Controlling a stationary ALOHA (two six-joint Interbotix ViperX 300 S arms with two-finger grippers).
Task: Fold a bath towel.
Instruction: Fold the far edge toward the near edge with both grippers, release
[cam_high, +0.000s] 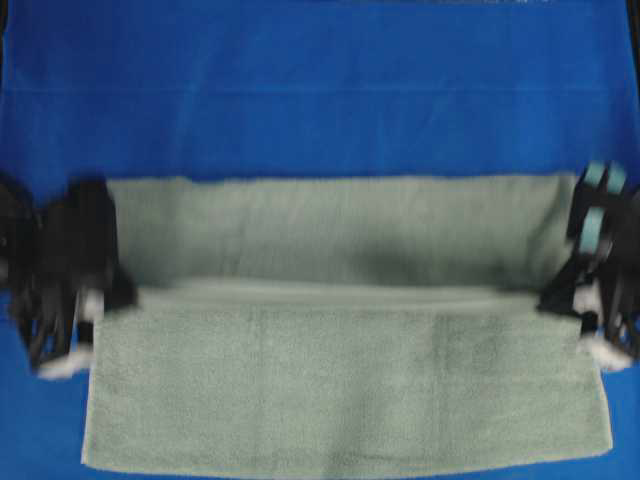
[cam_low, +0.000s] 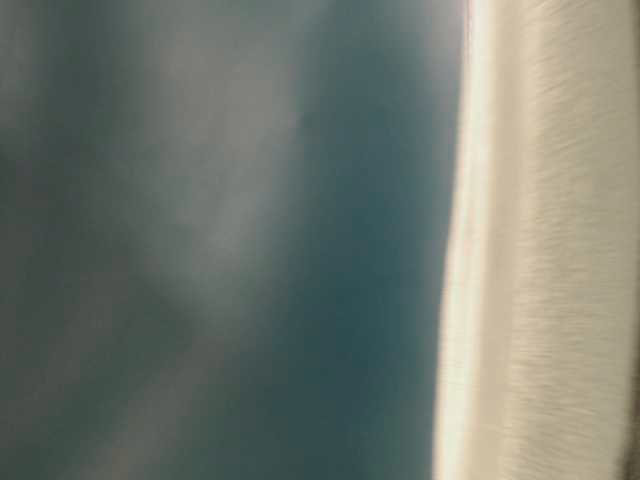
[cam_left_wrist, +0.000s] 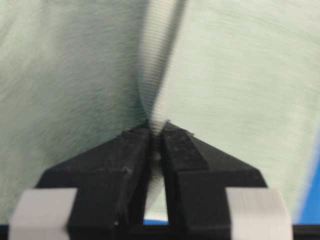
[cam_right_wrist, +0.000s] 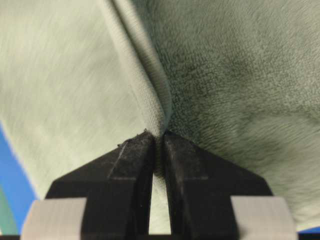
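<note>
The bath towel, now spread across the blue cloth, has a raised hem. Next, my left gripper lets go of it on the towel's near edge (cam_high: 197, 468), just in from its corner.
The pale sage-green bath towel (cam_high: 340, 390) lies spread across the blue cloth, and its far part (cam_high: 330, 230) is lifted and carried toward the near part, with a raised hemmed edge running across the middle. My left gripper (cam_high: 100, 295) is shut on the towel's left edge; in the left wrist view the hem (cam_left_wrist: 159, 75) runs straight into the closed black fingers (cam_left_wrist: 130, 160). On the other side my right gripper (cam_high: 575, 290) is shut on the towel's right edge, and the hem (cam_right_wrist: 145, 85) disappears between its fingers (cam_right_wrist: 187, 160). The table-level view is filled by blurred towel (cam_low: 560, 240).
A bright blue smooth cloth (cam_high: 320, 90) covers the table under and behind the towel. The towel's near edge (cam_high: 340, 462) lies close to the bottom of the overhead view.
</note>
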